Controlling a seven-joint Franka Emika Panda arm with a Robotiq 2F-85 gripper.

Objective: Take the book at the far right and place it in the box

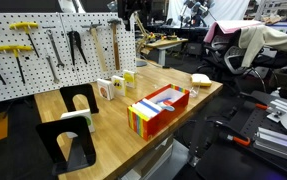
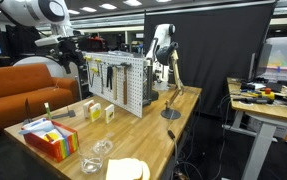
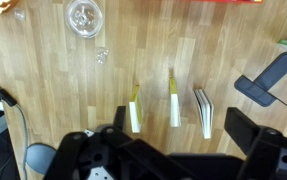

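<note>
My gripper is going to close on the yellow book's top [image 1: 129,72] [image 3: 135,113], at the end of the row next to the pale book, with fingers on its two sides.
Three small books stand in a row on the wooden table. A yellow book [image 3: 135,113] is the left one in the wrist view and the far right one in an exterior view [image 1: 129,77]. Beside it stand another yellow book [image 3: 174,106] and a white book. My gripper [image 3: 180,128] is open and empty, high above the row, its fingers either side of the books. It also shows in an exterior view [image 2: 75,60]. The red box [image 1: 161,105] with a striped end lies near the table's front edge and shows in both exterior views [image 2: 53,141].
Black bookends [image 1: 78,100] [image 3: 273,75] stand beside the books. A pegboard with tools [image 1: 53,45] backs the table. A glass [image 3: 84,15] [image 2: 103,148], a white object [image 1: 200,78] and papers [image 2: 128,170] lie on the table. A cable [image 3: 8,105] runs at the table's edge.
</note>
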